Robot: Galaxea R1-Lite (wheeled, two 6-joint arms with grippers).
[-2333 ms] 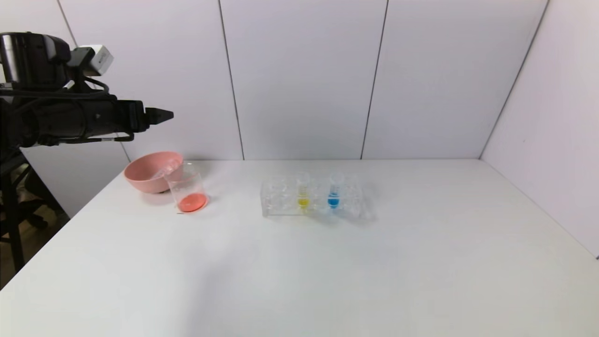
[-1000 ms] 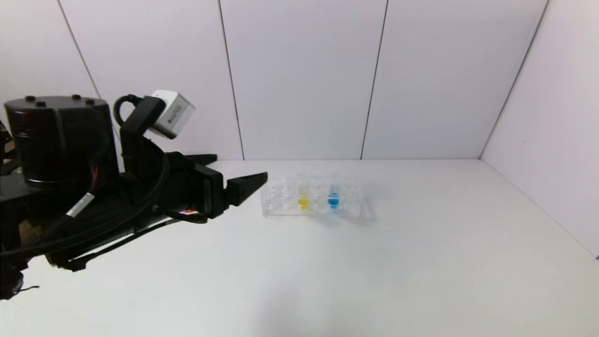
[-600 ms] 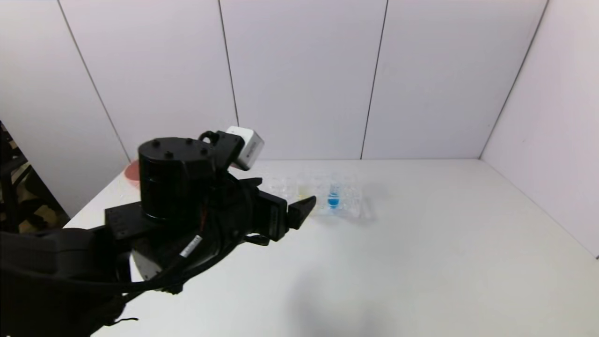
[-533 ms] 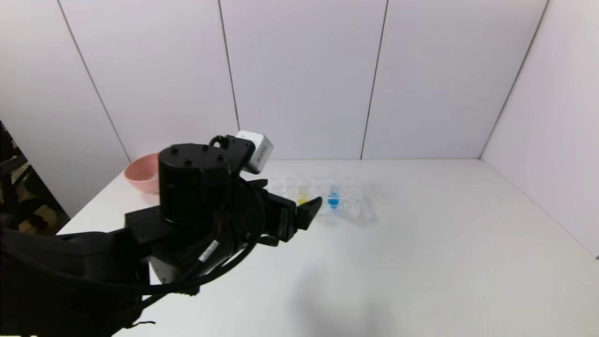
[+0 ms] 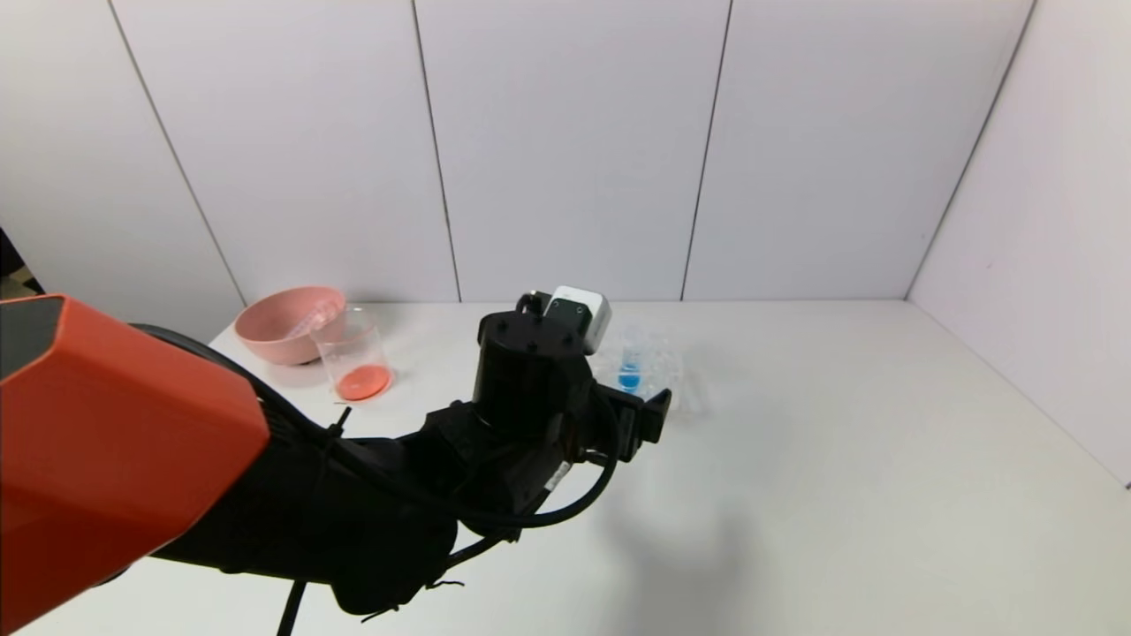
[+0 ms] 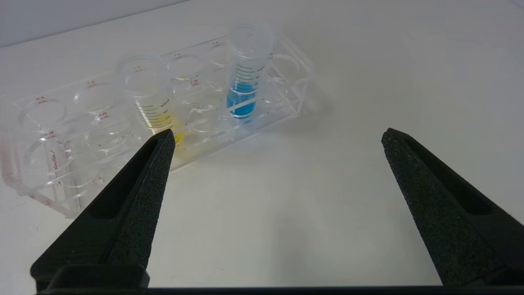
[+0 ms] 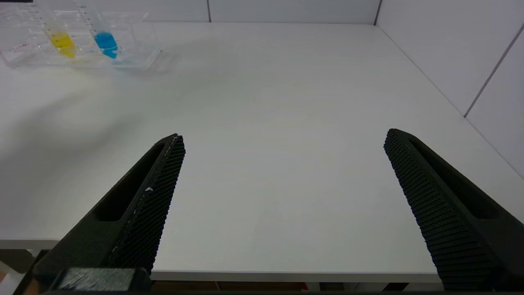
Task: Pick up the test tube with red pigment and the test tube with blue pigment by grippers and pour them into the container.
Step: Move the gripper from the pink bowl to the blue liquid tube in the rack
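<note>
The robot's left gripper will next move to the upper body [image 5: 633, 346] [image 6: 247, 63] of the test tube with blue pigment and close there, just under the tube's rim.
The test tube with blue pigment [image 5: 629, 367] stands upright in a clear rack [image 5: 676, 384]; it also shows in the left wrist view [image 6: 243, 92] and the right wrist view [image 7: 105, 43]. My left gripper [image 5: 652, 417] is open and empty, low over the table just in front of the rack [image 6: 49, 164], and the blue tube is beyond its fingertips [image 6: 166, 141]. The container [image 5: 352, 358], a clear beaker at the back left, holds red-orange liquid. No tube with red pigment is in view. My right gripper [image 7: 284, 135] is open and empty near the table's front edge.
A tube with yellow liquid [image 6: 153, 110] stands in the rack left of the blue one. A pink bowl [image 5: 281, 325] sits behind the beaker with something clear lying in it. White walls close the back and right. My left arm crosses the table's left half.
My left arm has swung from high at the far left down and rightwards across the table to the front of the rack. The beaker and bowl, hidden for a while, show again.
</note>
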